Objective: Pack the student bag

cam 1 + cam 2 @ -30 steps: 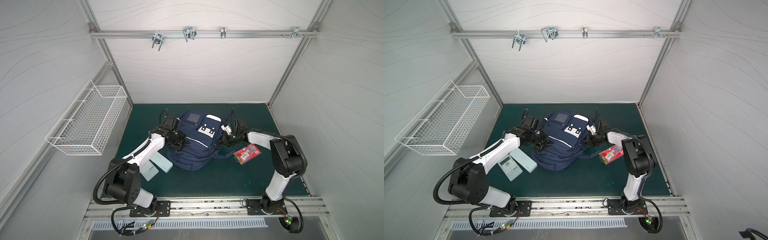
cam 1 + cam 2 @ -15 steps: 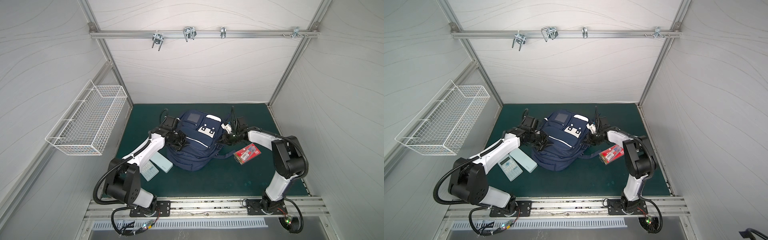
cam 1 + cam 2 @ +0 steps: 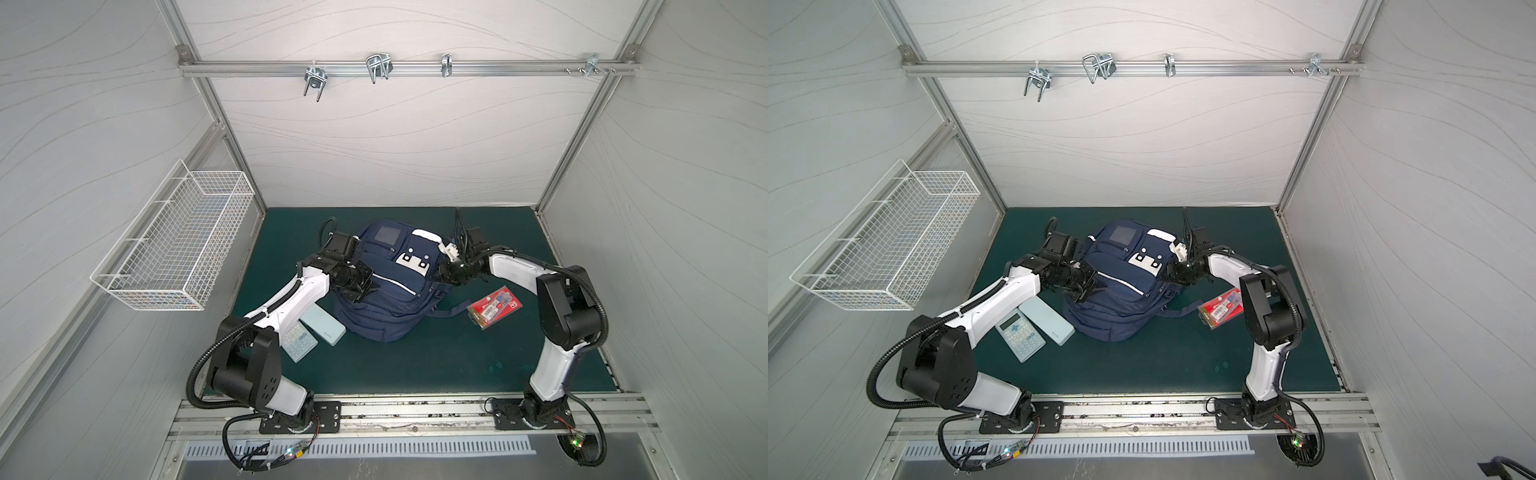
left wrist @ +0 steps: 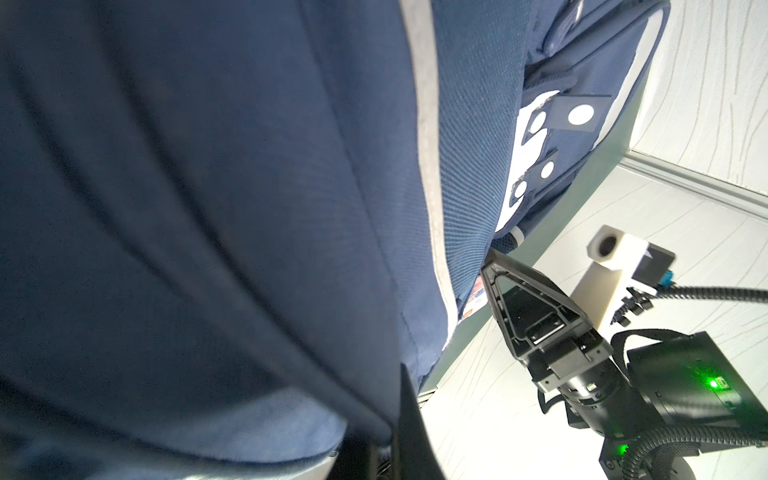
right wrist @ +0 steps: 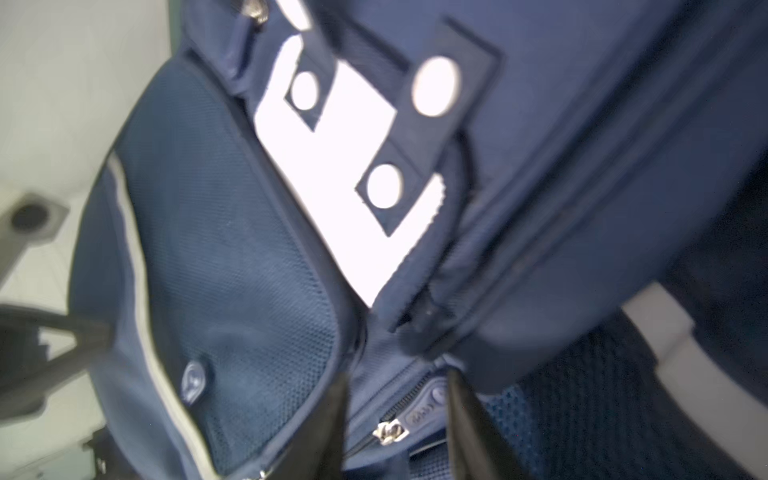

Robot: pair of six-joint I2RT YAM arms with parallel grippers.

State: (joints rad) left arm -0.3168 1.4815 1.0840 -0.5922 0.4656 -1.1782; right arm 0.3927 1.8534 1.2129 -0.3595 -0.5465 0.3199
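The blue pull tab slants loose inside my open right gripper; next I pinch it before drawing the zipper slider (image 5: 390, 432) along.
The student bag (image 3: 386, 299) (image 3: 1121, 303), navy with white patches and a grey stripe, lies in the middle of the green mat (image 3: 415, 365). My left gripper (image 3: 365, 286) (image 3: 1090, 286) is at its left flank. In the left wrist view that gripper (image 4: 386, 436) is shut on a fold of the bag (image 4: 208, 208) fabric. My right gripper (image 3: 440, 274) (image 3: 1173, 272) is against the bag's right side. In the right wrist view it (image 5: 397, 374) stands open, with a metal zipper slider (image 5: 388, 430) and its blue pull tab (image 5: 424, 409) lying between the fingers.
A pale calculator (image 3: 1020, 332) and a light blue case (image 3: 1047, 322) lie left of the bag, beside the left arm. A red packet (image 3: 494, 307) lies to its right, under the right arm. A wire basket (image 3: 178, 245) hangs on the left wall. Hooks (image 3: 378, 68) hang on the overhead rail.
The right gripper's jaws have spread apart at the bag's right side. The left gripper keeps its hold, and neither the left arm nor the bag has visibly shifted, while the right arm has moved slightly to the left.
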